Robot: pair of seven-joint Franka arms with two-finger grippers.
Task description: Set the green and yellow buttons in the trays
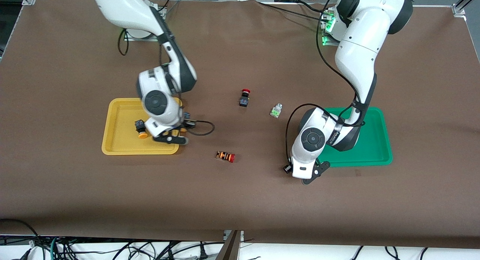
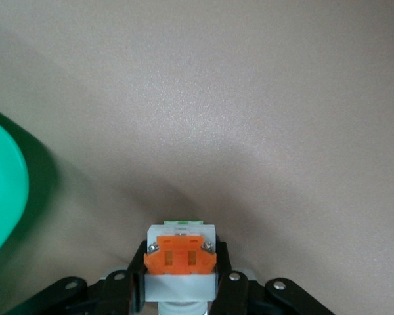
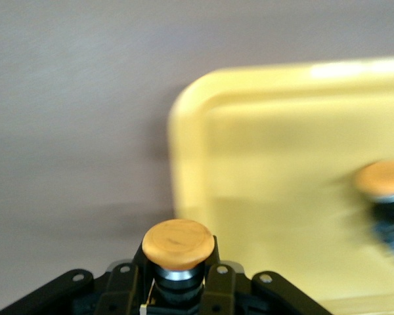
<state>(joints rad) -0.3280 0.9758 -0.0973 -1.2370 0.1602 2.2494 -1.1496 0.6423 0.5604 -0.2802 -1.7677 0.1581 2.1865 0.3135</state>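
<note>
My left gripper is to release the pale orange-faced button inside the green tray (image 1: 327, 130), near the rim facing the green-faced button.
My right gripper (image 1: 173, 134) is shut on a black button with a yellow-orange cap (image 3: 178, 244) and holds it over the rim of the yellow tray (image 1: 120, 149) at the side toward the table's middle. A second yellow-capped button (image 1: 140, 128) lies in that tray and shows in the right wrist view (image 3: 384, 184). My left gripper (image 1: 303, 174) is shut on the pale orange-faced button (image 2: 180, 254) over the table beside the green tray (image 1: 375, 155), whose rim shows in the left wrist view (image 2: 3, 190). The green-faced button (image 1: 276, 110) lies on the table between the trays.
A black button with a red cap (image 1: 244, 98) lies on its side on the table mid-way between the trays. An orange-striped button with a red cap (image 1: 225, 156) lies nearer the front camera. A black cable loop (image 1: 204, 128) hangs by the right wrist.
</note>
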